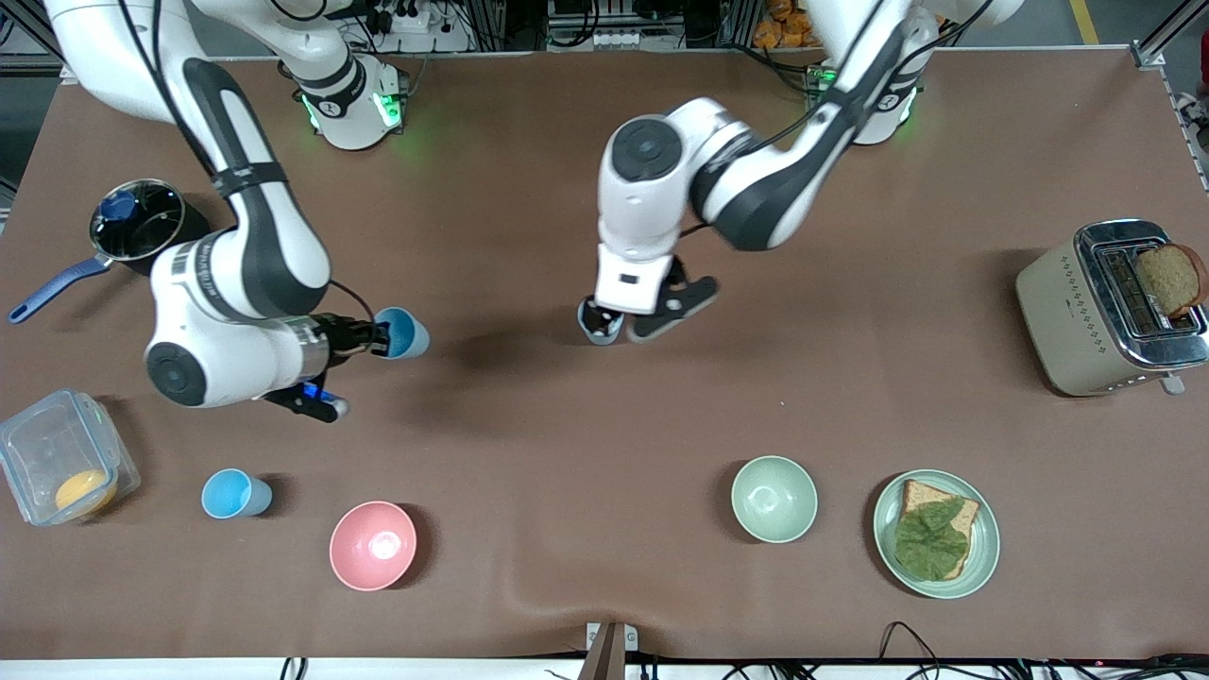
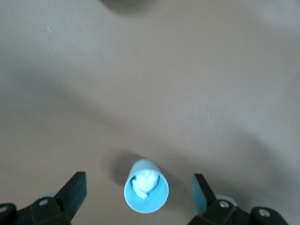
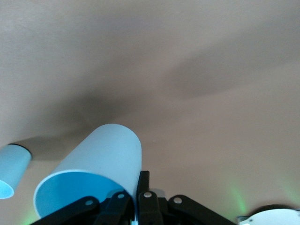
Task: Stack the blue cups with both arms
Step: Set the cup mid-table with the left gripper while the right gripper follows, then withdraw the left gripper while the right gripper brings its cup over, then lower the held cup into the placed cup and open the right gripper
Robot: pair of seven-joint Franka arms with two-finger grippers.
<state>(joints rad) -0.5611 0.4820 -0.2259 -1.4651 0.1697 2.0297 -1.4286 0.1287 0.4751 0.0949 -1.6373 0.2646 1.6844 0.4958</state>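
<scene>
Next, my right gripper releases its blue cup inside the upright blue cup [image 1: 600, 313] below my left gripper's open fingers.
My right gripper [image 1: 380, 338] is shut on the rim of a blue cup [image 1: 404, 332] and holds it upright above the table. In the right wrist view the gripper [image 3: 137, 187] pinches the wall of this cup [image 3: 103, 154]. My left gripper [image 1: 619, 321] is open over the middle of the table, high above a second blue cup [image 1: 601, 330]. In the left wrist view this cup [image 2: 146, 192] stands upright below the open fingers [image 2: 75, 187]. A third blue cup [image 1: 234, 494] sits beside the pink bowl. Another cup [image 3: 11, 171] shows at the edge of the right wrist view.
A pink bowl [image 1: 372, 545] and a pale green bowl [image 1: 774, 498] sit near the front edge. A plate [image 1: 982, 557] holds bread and a leaf. A toaster [image 1: 1067, 312], a dark pot [image 1: 142, 222] and a clear box [image 1: 38, 444] stand at the table's ends.
</scene>
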